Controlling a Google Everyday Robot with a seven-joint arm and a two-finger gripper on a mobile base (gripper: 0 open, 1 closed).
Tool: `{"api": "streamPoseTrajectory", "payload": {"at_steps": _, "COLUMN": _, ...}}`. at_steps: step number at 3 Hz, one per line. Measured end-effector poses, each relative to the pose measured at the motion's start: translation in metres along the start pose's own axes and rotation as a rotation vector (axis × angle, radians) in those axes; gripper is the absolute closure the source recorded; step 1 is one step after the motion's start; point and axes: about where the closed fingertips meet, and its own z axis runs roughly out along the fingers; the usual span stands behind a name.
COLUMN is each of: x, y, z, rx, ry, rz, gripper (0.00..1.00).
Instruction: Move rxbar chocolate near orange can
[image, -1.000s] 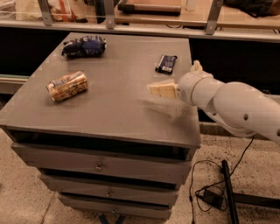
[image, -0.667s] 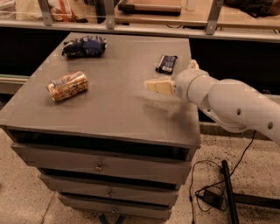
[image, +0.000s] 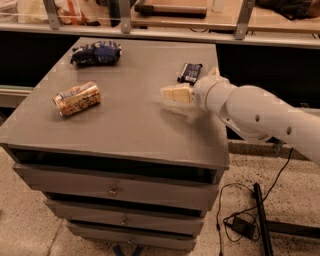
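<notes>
The bar has to move near the orange can, so next my gripper goes to the middle of the rxbar chocolate (image: 190, 73) and closes there.
The rxbar chocolate (image: 189, 72) is a small black bar lying flat near the right back part of the grey cabinet top (image: 130, 120). The orange can (image: 77, 98) lies on its side at the left of the top. My gripper (image: 172, 93) hovers just above the top, a little in front of and left of the bar, far right of the can. It holds nothing that I can see.
A dark blue snack bag (image: 96, 52) lies at the back left corner. The cabinet has drawers below (image: 112, 190). A counter with metal posts (image: 125, 15) runs behind. Cables (image: 240, 220) lie on the floor at the right.
My gripper and arm have shifted slightly left and toward the back, closer to the bar. The bar, the can and the bag have not moved.
</notes>
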Motion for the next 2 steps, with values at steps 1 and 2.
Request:
{"api": "streamPoseTrajectory", "payload": {"at_steps": 1, "x": 0.005, "y": -0.007, "z": 0.017, "rx": 0.020, "ry": 0.001, "rz": 0.041, "gripper": 0.00}}
{"api": "streamPoseTrajectory", "payload": {"at_steps": 2, "x": 0.004, "y": -0.012, "z": 0.033, "rx": 0.031, "ry": -0.015, "rz": 0.084, "gripper": 0.00}}
